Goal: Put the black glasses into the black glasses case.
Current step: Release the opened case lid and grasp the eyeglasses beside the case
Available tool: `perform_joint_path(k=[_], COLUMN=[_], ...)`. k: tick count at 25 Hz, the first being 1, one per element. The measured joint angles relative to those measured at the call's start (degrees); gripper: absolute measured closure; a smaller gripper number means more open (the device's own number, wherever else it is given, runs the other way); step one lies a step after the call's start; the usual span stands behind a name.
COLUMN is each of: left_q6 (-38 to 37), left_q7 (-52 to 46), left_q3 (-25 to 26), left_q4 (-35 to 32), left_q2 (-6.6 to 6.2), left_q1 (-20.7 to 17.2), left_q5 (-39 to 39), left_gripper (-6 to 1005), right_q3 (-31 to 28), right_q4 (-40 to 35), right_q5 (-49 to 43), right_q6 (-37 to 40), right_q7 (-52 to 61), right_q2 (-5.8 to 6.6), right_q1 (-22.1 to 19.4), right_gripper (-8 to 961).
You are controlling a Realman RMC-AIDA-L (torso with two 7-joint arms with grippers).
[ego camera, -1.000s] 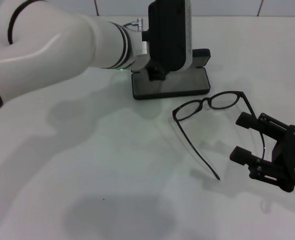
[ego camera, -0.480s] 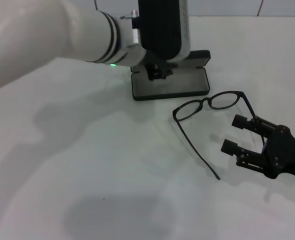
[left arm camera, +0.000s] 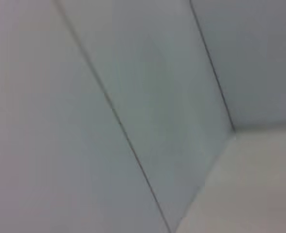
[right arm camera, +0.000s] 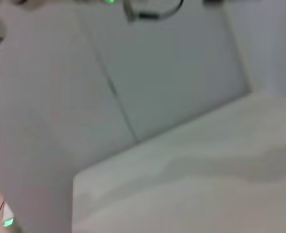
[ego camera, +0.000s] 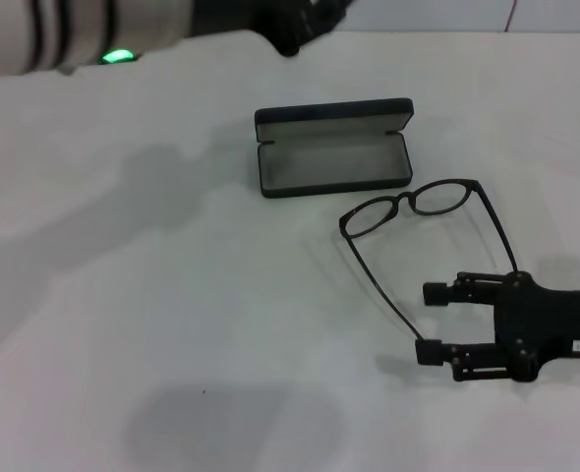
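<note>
I need to next move my right gripper to the black glasses' bridge (ego camera: 406, 198), in between the two lenses, and then close it there on that part.
The black glasses (ego camera: 413, 205) lie unfolded on the white table, lenses toward the case and temples pointing at me. The black glasses case (ego camera: 332, 157) lies open just behind them, its grey lining showing and its lid up at the back. My right gripper (ego camera: 431, 323) is low at the right, open and empty. Its fingers lie level and point left, by the temple ends. The near fingertip (ego camera: 429, 352) is right at the tip of the left temple. My left gripper (ego camera: 302, 20) is high at the top edge, behind the case, mostly out of view.
The white table (ego camera: 172, 295) stretches wide to the left and front. My left arm (ego camera: 84, 34) crosses the top left corner with a green light on it. The wrist views show mostly a pale wall and the table edge.
My left arm has lifted up and back off the case, uncovering it. My right gripper has moved down and turned level by the temple tips.
</note>
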State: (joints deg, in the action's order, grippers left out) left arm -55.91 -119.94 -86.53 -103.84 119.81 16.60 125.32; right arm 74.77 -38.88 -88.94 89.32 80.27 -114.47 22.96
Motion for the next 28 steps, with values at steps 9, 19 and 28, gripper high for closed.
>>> perform_joint_path(k=[9,19,28], left_q6=[-0.4,-3.0,-20.1], left_q7=[6.7,15.7,29.4], left_q3=[7.5,11.3,21.0], left_q4=[5.5,22.6,39.4], left_q2=[0.09,-0.08,-0.20], left_q1=[-9.5,-9.8,-11.4], left_q5=[-17.8,-31.4,-46.7], left_gripper=[613,617,624], right_q3=[-0.4,-7.6,-4.7], right_q4=[-24.9,-35.6,-29.9], right_q5=[-15.5,-36.3,-49.2], right_q6=[4.5,14.4,9.5], right_q7=[22.0,31.4,30.8], right_q2=[0.62,3.00,2.84], right_q1=[1.6,16.8,27.6], right_gripper=[198,320,454])
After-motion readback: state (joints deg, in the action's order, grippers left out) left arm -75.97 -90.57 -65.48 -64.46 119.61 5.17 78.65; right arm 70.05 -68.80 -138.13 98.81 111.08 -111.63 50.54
